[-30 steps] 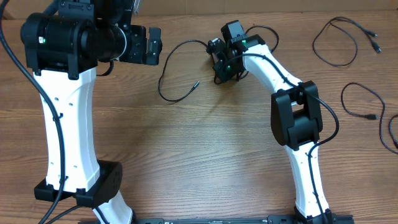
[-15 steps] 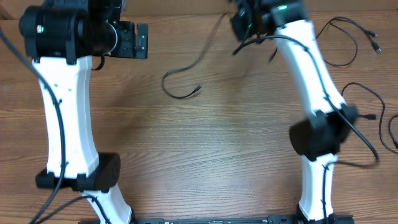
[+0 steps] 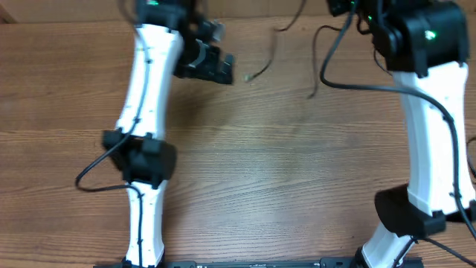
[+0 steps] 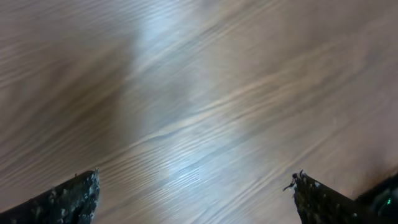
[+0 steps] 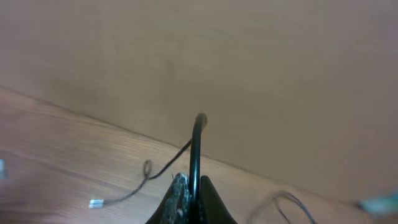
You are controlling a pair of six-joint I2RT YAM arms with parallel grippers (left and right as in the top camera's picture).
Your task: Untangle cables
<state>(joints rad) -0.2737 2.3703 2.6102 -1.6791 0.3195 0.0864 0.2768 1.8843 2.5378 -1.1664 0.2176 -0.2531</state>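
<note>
The right gripper will release the thin black cable on the bare wood (image 3: 375, 142) close beside its own white arm.
My right gripper (image 5: 194, 182) is shut on a thin black cable (image 5: 197, 146) that rises straight out of its jaws. The cable then trails down to the table, past a small loop (image 5: 147, 168), to a pale plug (image 5: 96, 203). From overhead this cable (image 3: 271, 46) hangs from the right gripper (image 3: 348, 7) at the top edge, and its plug end (image 3: 249, 77) is near the left gripper (image 3: 225, 68). In the left wrist view, the left gripper (image 4: 196, 190) is open, with only bare wood between its fingers (image 4: 78, 198).
Another black cable (image 5: 283, 199) lies blurred on the table at the lower right of the right wrist view. The right arm (image 3: 428, 112) covers the table's right side. The left arm (image 3: 145, 119) reaches up the left-centre. A plain wall stands behind the table's far edge.
The right gripper has lifted the cable up and away to the back right. The cable's free end has slid right. The left arm has swung right toward the plug end, jaws still open.
</note>
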